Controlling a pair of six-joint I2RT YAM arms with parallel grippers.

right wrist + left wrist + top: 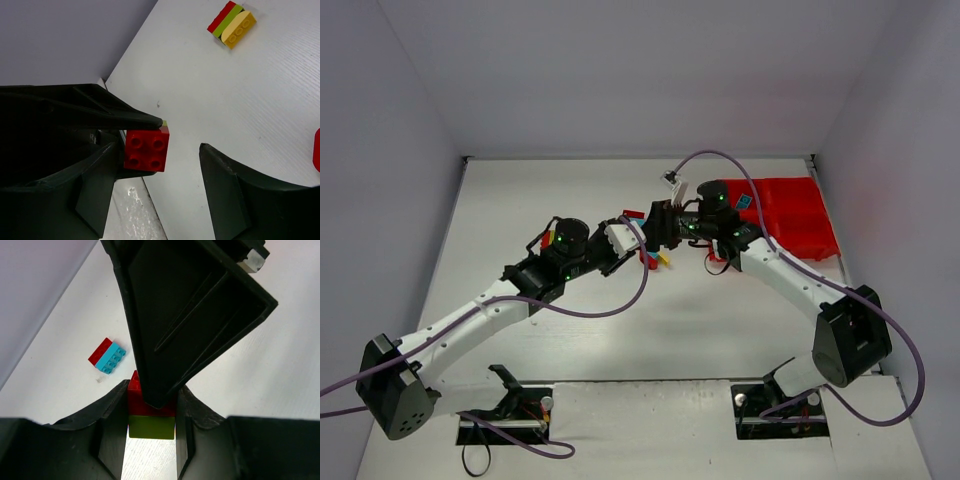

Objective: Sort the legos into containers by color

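My left gripper is covering the joint of both bricks, so my right gripper needs to hold the red brick while my left gripper takes only the lime green brick (151, 428).
My left gripper (150, 392) is shut on a small stack, a red brick (137, 402) on a lime green brick (151, 427), held above the table. In the right wrist view the red brick (146, 150) shows its studs, gripped between the left gripper's black fingers. My right gripper (160, 185) is open around it, one finger (190, 315) lying against the red brick, the other apart. In the top view both grippers, left (638, 240) and right (662, 228), meet at mid-table. The red tray (795, 215) stands at the back right.
A red and cyan brick pair (107, 356) lies on the table. A red, green and yellow stack (231, 24) lies further off. A few loose bricks (658, 260) sit under the grippers. A cyan brick (744, 202) lies in the tray. Walls enclose three sides of the table.
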